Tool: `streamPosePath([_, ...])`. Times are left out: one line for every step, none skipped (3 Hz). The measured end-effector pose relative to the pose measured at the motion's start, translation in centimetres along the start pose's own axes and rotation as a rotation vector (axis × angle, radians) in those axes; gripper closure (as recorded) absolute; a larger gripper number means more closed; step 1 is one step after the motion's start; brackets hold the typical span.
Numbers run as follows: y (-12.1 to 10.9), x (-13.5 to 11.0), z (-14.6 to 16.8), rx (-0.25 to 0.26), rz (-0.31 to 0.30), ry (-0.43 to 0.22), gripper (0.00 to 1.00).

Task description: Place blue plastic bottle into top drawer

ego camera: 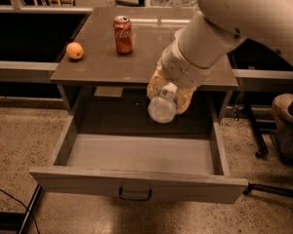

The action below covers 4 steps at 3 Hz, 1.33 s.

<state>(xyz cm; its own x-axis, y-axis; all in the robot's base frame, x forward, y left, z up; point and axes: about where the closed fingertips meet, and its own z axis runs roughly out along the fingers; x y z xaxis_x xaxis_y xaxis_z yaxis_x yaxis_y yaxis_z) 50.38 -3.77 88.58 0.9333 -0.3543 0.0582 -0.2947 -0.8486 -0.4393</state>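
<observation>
Next, my gripper lets go of the plastic bottle on the drawer's bottom just behind the dark handle's front panel [150, 161].
The plastic bottle [162, 107] is a small clear bottle, seen end-on with its round base toward the camera. My gripper [170, 92] is shut on it, with tan fingers [155, 84] on either side. The white arm reaches in from the upper right. The bottle hangs over the back part of the open top drawer [136, 152], just in front of the table's front edge. The drawer is wide, shallow and grey, pulled fully out, with a dark handle [135, 195] at the centre of its front panel. Nothing lies inside it.
A red soda can [123, 34] and an orange [74, 50] stand on the grey table top [107, 62] behind the drawer. A person's knee [283, 111] and chair legs [263, 150] are at the right. A dark cable runs on the floor at lower left.
</observation>
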Motion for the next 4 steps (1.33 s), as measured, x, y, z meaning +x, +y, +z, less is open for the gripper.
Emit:
streamPosePath([1.5, -5.0, 1.8, -0.021, 0.017, -0.112, 1.0])
streamPosePath([3.6, -7.6, 6.3, -0.075, 0.043, -0.218, 1.0])
streamPosePath([4.9, -7.7, 10.4, -0.103, 0.011, -0.231, 1.0])
streamPosePath([5.9, -5.9, 14.0, -0.122, -0.03, -0.182, 1.0])
